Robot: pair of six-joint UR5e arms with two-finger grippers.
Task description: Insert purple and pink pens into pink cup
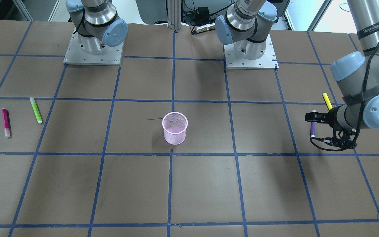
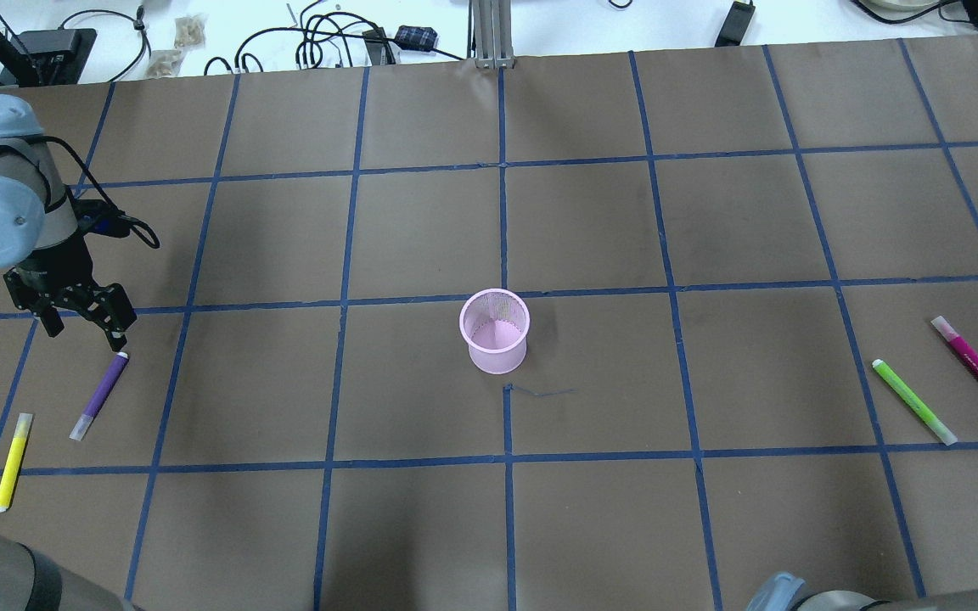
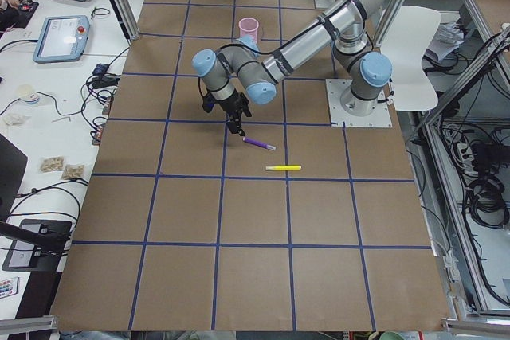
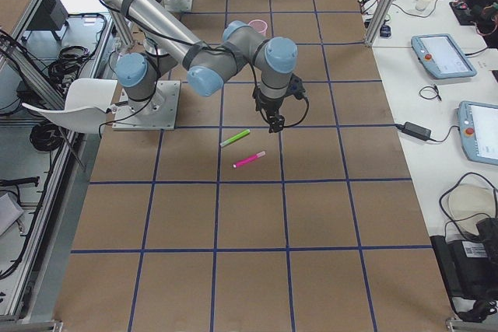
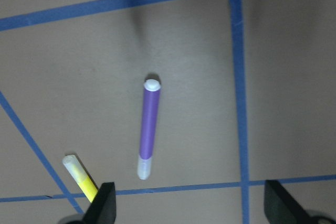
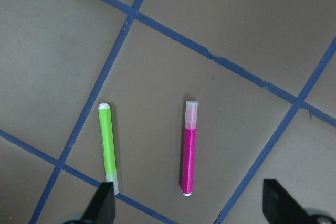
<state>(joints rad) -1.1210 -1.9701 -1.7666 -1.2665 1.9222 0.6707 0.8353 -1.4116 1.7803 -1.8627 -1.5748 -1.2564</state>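
I need to close my right gripper on the body of the pink pen (image 1: 5,116) (image 6: 188,169), toward the end opposite its clear cap.
The pink mesh cup (image 2: 495,331) stands upright and empty at the table's middle. The purple pen (image 2: 100,395) lies flat on the robot's left side. My left gripper (image 2: 86,333) hovers open and empty just over the pen's far end; in the left wrist view the pen (image 5: 148,127) lies ahead of the open fingers (image 5: 105,205). The pink pen (image 2: 971,357) lies flat on the right side. My right gripper (image 6: 190,208) is open and empty above it, and the pen (image 6: 189,153) shows between and ahead of its fingers.
A yellow pen (image 2: 12,461) lies near the purple one, close to the robot's side. A green pen (image 2: 913,400) lies beside the pink pen, toward the cup. Brown paper with blue tape gridlines covers the table (image 2: 591,229). The arm bases (image 1: 93,49) stand at the robot's edge.
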